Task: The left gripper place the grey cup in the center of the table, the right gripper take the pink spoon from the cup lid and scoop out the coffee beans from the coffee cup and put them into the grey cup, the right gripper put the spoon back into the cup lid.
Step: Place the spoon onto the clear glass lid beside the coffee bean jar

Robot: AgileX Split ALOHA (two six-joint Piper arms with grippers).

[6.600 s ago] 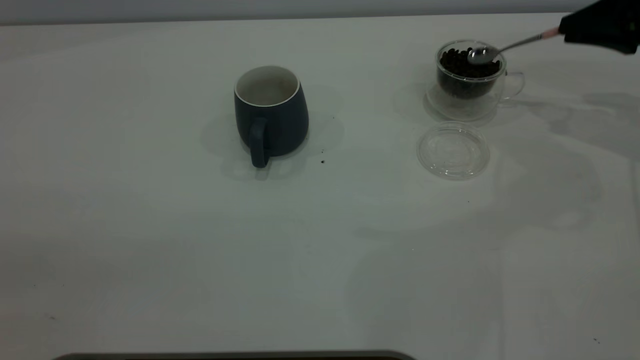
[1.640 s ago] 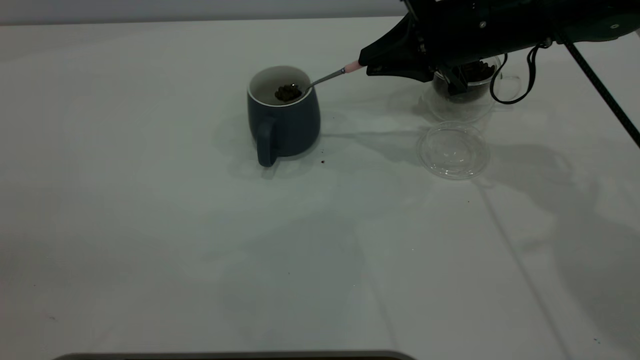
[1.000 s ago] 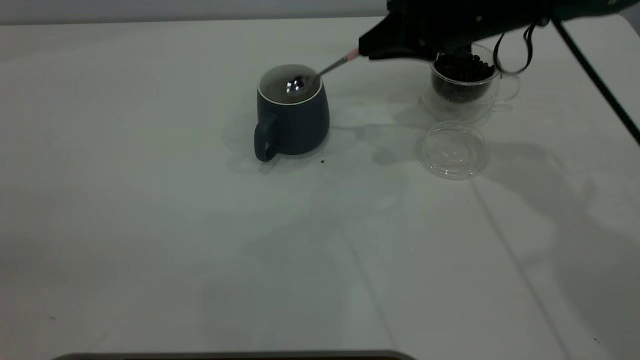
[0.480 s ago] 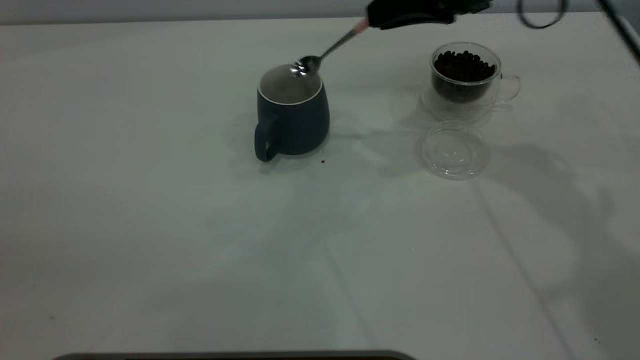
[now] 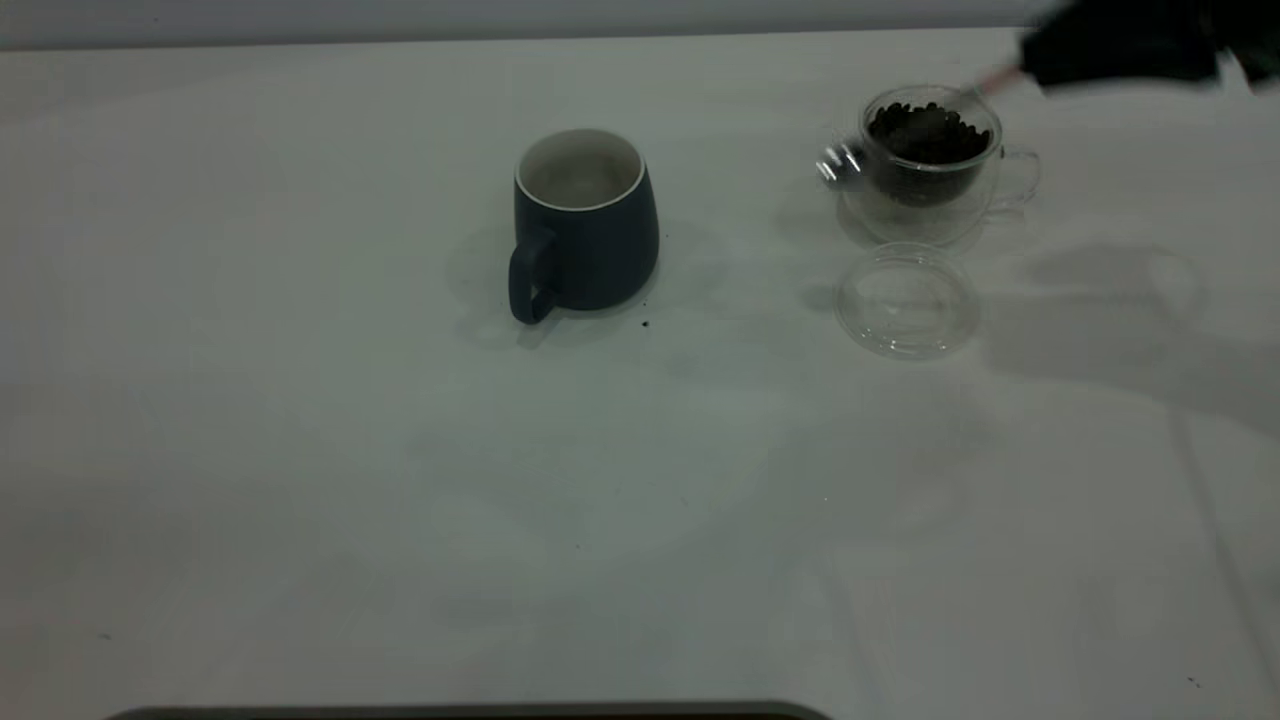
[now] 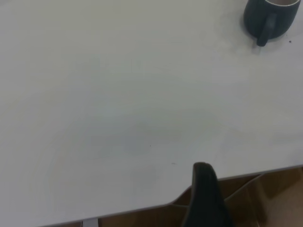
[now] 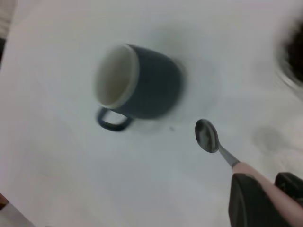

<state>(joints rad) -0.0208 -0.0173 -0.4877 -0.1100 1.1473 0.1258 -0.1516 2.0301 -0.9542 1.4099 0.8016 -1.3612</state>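
My right gripper is to lay the pink spoon, now hanging beside the coffee cup, down across the cup lid's rim (image 5: 969, 287) farthest from the grey cup, with the bowl of the spoon inside.
The grey cup (image 5: 585, 225) stands upright mid-table with its handle toward the front; it also shows in the left wrist view (image 6: 272, 16) and the right wrist view (image 7: 137, 87). Its inside looks pale. The coffee cup (image 5: 930, 160), full of coffee beans (image 5: 928, 130), stands at the right, with the empty cup lid (image 5: 908, 300) in front of it. My right gripper (image 5: 1120, 50) (image 7: 267, 182) is shut on the pink spoon (image 7: 207, 135) by its pink handle. The spoon's empty bowl (image 5: 835, 165) hangs beside the coffee cup's left side. My left gripper (image 6: 206, 198) is a dark shape off the table's edge.
A tiny dark speck (image 5: 645, 323) lies on the table (image 5: 300, 450) just right of the grey cup. A brown surface (image 6: 270, 198) lies beyond the table's edge in the left wrist view. A dark strip (image 5: 470, 712) runs along the front edge.
My right gripper lifted the spoon out of the grey cup and swung it right to the coffee cup. The spoon's bowl is now empty. The grey cup shifted right and turned earlier.
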